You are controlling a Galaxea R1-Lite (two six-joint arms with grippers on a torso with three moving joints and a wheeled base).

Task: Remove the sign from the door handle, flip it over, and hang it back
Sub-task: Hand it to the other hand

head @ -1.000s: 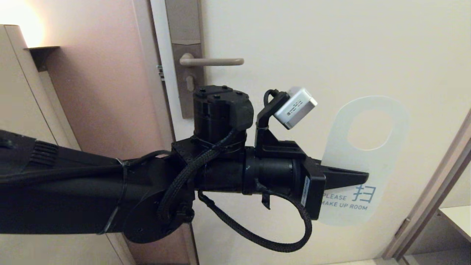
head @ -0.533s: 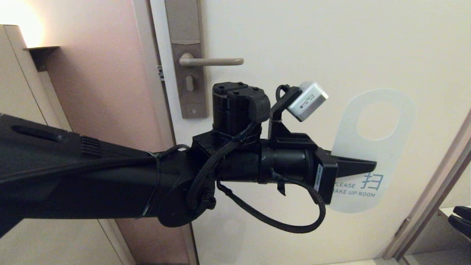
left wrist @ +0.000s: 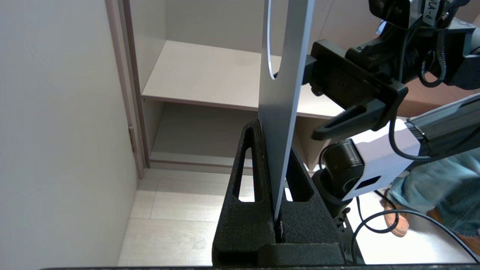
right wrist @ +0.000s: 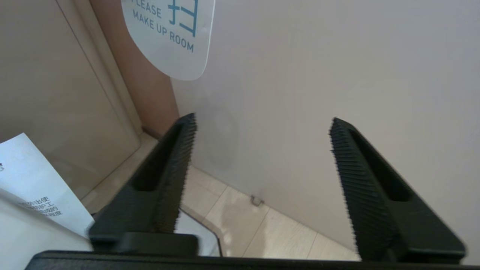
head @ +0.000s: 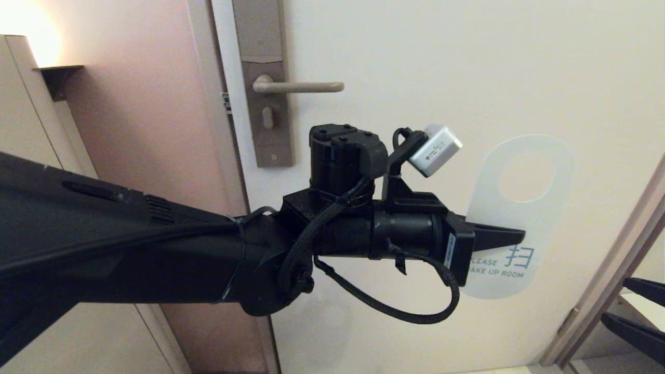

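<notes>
My right gripper should grip the lower part of the sign (head: 521, 274) (right wrist: 189, 45) by the word ROOM, across from my left gripper.
The sign (head: 519, 208) is off the door handle (head: 301, 87) and hangs in the air before the door, well right of and below the handle. Its white "PLEASE MAKE UP ROOM" side faces me, with the oval hole on top. My left gripper (head: 501, 239) is shut on its lower left part. In the left wrist view the sign (left wrist: 283, 93) stands edge-on between the closed fingers of that gripper (left wrist: 275, 142). My right gripper (head: 615, 300) is open and empty at the lower right, below and right of the sign. It (right wrist: 262, 122) looks at the door, with the sign's lower end (right wrist: 168, 41) above it.
The tall lock plate (head: 262, 78) sits at the door's left edge, and the door frame (head: 608, 270) runs up the right side. A shelf recess (left wrist: 210, 75) lies to the right. A person's leg and shoe (left wrist: 442, 202) stand behind. A wall lamp (head: 31, 31) glows top left.
My left arm has carried the sign a little to the right, up and then back down. My right gripper has come into view at the lower right.
</notes>
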